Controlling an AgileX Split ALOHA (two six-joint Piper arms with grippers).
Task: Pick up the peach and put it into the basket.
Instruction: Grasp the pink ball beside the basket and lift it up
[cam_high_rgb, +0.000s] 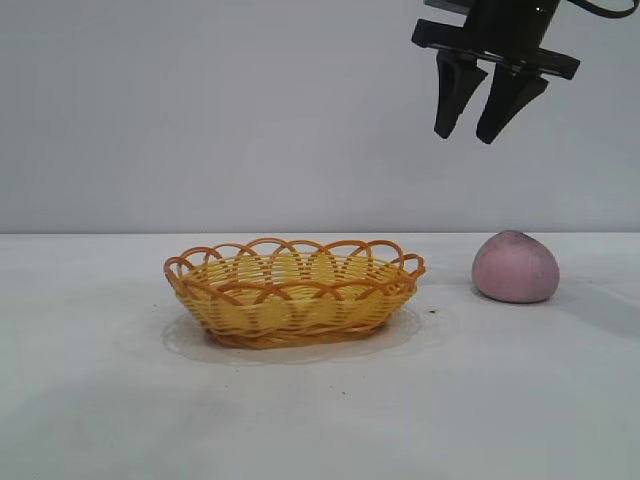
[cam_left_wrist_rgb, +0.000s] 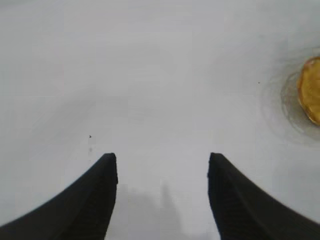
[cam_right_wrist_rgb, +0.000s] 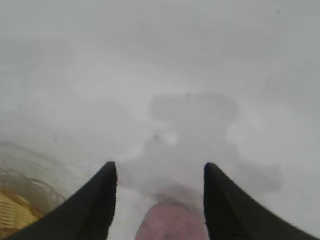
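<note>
My right gripper is to come down next to the top of the dusty pink peach (cam_high_rgb: 514, 240) (cam_right_wrist_rgb: 172, 229) beside the basket, and I will close it there.
The dusty pink peach (cam_high_rgb: 515, 267) sits on the white table to the right of the yellow wicker basket (cam_high_rgb: 292, 291), clear of it. My right gripper (cam_high_rgb: 467, 135) hangs open and empty high above the table, roughly over the peach. In the right wrist view the gripper (cam_right_wrist_rgb: 160, 167) is open, with the peach (cam_right_wrist_rgb: 172, 222) far below between the fingers and the basket's rim (cam_right_wrist_rgb: 15, 212) at one side. My left gripper (cam_left_wrist_rgb: 162, 159) is open and empty over bare table; a bit of the basket (cam_left_wrist_rgb: 311, 95) shows at the frame edge.
The white table (cam_high_rgb: 100, 400) spreads around both things. A faint ring mark lies around the basket's base. A plain grey wall stands behind.
</note>
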